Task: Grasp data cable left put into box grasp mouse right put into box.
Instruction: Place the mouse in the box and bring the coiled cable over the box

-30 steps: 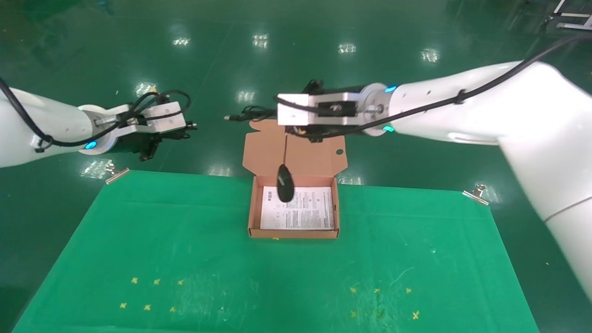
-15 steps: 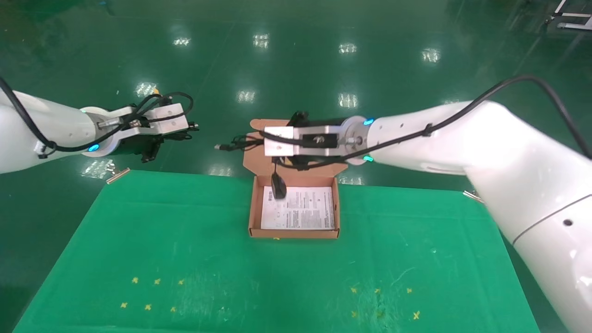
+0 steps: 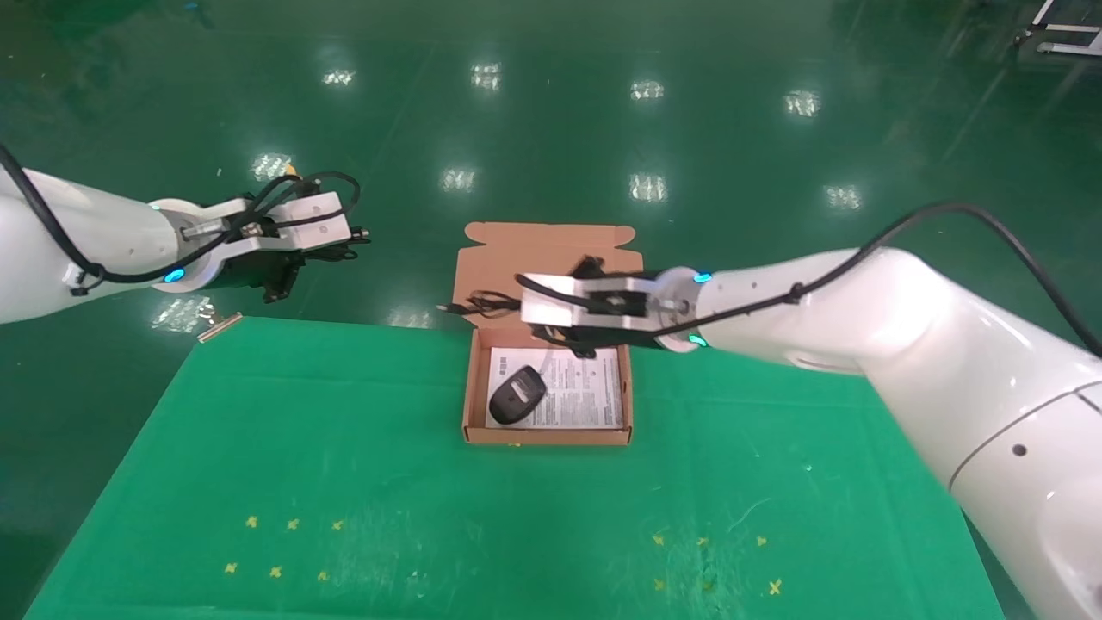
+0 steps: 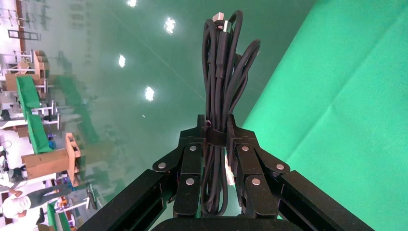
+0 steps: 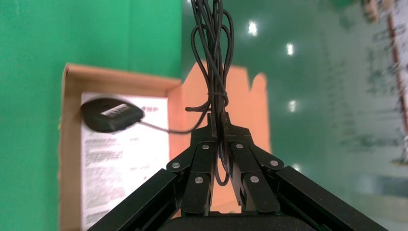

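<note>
The robot's right gripper will release the mouse's bundled cord on the white printed sheet (image 3: pixel 560 357) (image 5: pixel 156 166) along the far side of the box.
The box (image 3: pixel 548 435) stands open at the middle far edge of the table, a white printed sheet (image 3: pixel 585 398) on its floor. The mouse (image 3: pixel 516 394) lies in its left part, grey label up; it also shows in the right wrist view (image 5: pixel 111 114). My right gripper (image 3: pixel 519 303) hangs over the box's far wall, shut on the mouse's bundled cord (image 5: pixel 212 53), which runs slack down to the mouse. My left gripper (image 3: pixel 331 251) is off the table's far left corner, shut on the data cable (image 4: pixel 222 72).
The box's lid flap (image 3: pixel 551 250) stands open behind my right gripper. A metal clip (image 3: pixel 215 325) holds the green cloth (image 3: pixel 344 482) at the far left corner. Small yellow crosses (image 3: pixel 284 547) mark the cloth near the front.
My right gripper has come down and toward me over the box. The mouse, which hung from its cord, now lies on the sheet in the box. The left arm has barely moved.
</note>
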You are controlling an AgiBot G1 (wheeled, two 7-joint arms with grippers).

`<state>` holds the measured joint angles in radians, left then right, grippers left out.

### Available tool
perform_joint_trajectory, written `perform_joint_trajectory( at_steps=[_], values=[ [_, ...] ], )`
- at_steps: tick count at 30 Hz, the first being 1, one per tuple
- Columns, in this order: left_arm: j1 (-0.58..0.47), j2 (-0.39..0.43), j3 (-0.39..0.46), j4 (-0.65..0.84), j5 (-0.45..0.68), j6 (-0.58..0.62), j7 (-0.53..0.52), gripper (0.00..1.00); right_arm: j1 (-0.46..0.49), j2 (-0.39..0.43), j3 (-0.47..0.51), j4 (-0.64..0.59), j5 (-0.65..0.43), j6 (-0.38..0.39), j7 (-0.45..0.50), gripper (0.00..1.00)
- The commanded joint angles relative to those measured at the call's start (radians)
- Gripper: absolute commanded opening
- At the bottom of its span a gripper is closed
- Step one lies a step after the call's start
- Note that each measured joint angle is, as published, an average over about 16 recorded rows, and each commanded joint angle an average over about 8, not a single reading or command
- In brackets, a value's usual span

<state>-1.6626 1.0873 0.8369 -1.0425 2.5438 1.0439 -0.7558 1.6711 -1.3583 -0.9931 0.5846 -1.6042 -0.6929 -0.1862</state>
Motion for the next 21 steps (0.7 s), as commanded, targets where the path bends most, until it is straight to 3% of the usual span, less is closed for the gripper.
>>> perform_joint_trajectory(
  at_steps=[1, 9, 17, 18, 21],
  values=[
    [0.0, 0.0, 0.0, 0.0, 0.0, 0.0, 0.0, 0.0, -0.004, 0.003, -0.015, -0.02, 0.015, 0.009, 0.007, 0.0],
    [0.0, 0.0, 0.0, -0.001, 0.0, 0.0, -0.001, 0.0, -0.05, -0.001, -0.046, -0.106, 0.066, 0.035, 0.04, 0.0],
    [0.0, 0.0, 0.0, -0.001, 0.0, 0.0, -0.001, 0.0, -0.099, -0.008, -0.085, -0.112, 0.144, 0.081, 0.064, 0.0],
    [0.0, 0.0, 0.0, -0.001, 0.0, 0.0, -0.001, 0.0, -0.103, -0.008, -0.091, -0.111, 0.153, 0.087, 0.066, 0.04],
    [0.0, 0.0, 0.0, -0.001, 0.0, 0.0, -0.001, 0.0, -0.108, -0.009, -0.11, -0.112, 0.174, 0.101, 0.067, 0.42]
  ],
)
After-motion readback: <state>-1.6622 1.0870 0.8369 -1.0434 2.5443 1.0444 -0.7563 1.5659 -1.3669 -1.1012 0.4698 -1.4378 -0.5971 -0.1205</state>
